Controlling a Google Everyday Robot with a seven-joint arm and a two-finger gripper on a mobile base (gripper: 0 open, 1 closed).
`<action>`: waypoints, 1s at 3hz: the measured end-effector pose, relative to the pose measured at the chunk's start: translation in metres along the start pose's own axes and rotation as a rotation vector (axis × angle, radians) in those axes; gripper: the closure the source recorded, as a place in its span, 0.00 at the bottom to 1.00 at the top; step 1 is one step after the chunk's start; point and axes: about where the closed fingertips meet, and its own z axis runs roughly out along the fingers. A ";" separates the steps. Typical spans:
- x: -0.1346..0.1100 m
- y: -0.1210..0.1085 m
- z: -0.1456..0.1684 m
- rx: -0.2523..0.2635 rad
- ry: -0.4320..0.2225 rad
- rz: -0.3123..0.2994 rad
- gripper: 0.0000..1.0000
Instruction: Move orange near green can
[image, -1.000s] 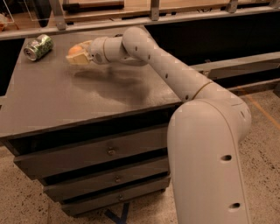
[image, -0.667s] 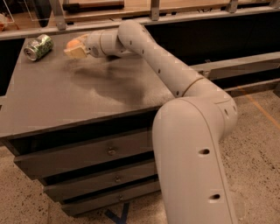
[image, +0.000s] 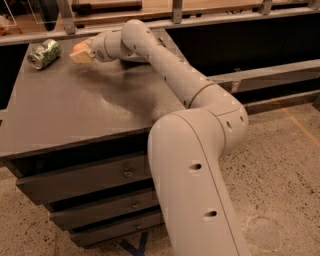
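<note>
The gripper needs to release the orange on the dark cabinet top, snug (image: 61, 61) against the green can's side facing the robot's arm.
The green can (image: 44, 53) lies on its side at the back left corner of the dark cabinet top (image: 85, 110). My gripper (image: 80, 52) reaches over the back of the top, a short way right of the can and apart from it. It is shut on the orange (image: 81, 46), of which only a sliver of orange shows between the pale fingers. The orange is held just above the surface. My arm stretches from the lower right across the top.
The cabinet has several drawers (image: 80, 180) in its front. A metal rail (image: 200, 22) and a wooden counter run behind it. Speckled floor (image: 285, 165) lies to the right. My arm's big lower link (image: 195, 190) stands close to the cabinet's right front corner.
My gripper has carried the orange left and towards the back of the top, closer to the green can. The can has not moved.
</note>
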 end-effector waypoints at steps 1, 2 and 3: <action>-0.001 -0.005 0.019 0.052 0.024 -0.004 1.00; -0.005 -0.003 0.034 0.067 0.028 0.003 1.00; -0.009 0.003 0.049 0.063 0.027 0.016 1.00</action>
